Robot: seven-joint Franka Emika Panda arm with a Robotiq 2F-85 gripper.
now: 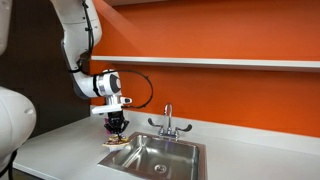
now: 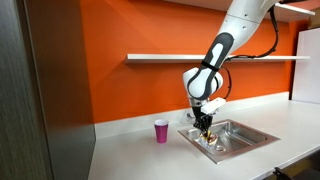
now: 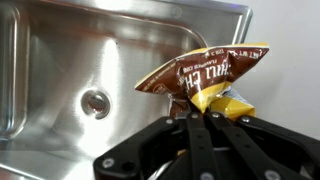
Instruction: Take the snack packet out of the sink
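The robot's gripper needs to release the snack packet, now at the sink's rim, on the white counter (image 1: 105, 144) (image 3: 270, 83) beside the sink's rim, close to the pink cup.
My gripper (image 3: 200, 118) is shut on the snack packet (image 3: 205, 75), a crinkly brown and yellow packet that sticks out past the fingertips. In both exterior views the gripper (image 1: 117, 124) (image 2: 203, 122) hangs over the sink's rim at one end, with the packet (image 1: 113, 140) right at the rim. The sink (image 3: 60, 60) is a stainless-steel basin with a round drain (image 3: 96, 101) and a chrome faucet (image 1: 167, 122). The basin below looks empty in the wrist view.
A pink cup (image 2: 161, 131) stands on the white counter (image 2: 130, 150) beside the sink. An orange wall with a white shelf (image 1: 220, 62) runs behind the counter.
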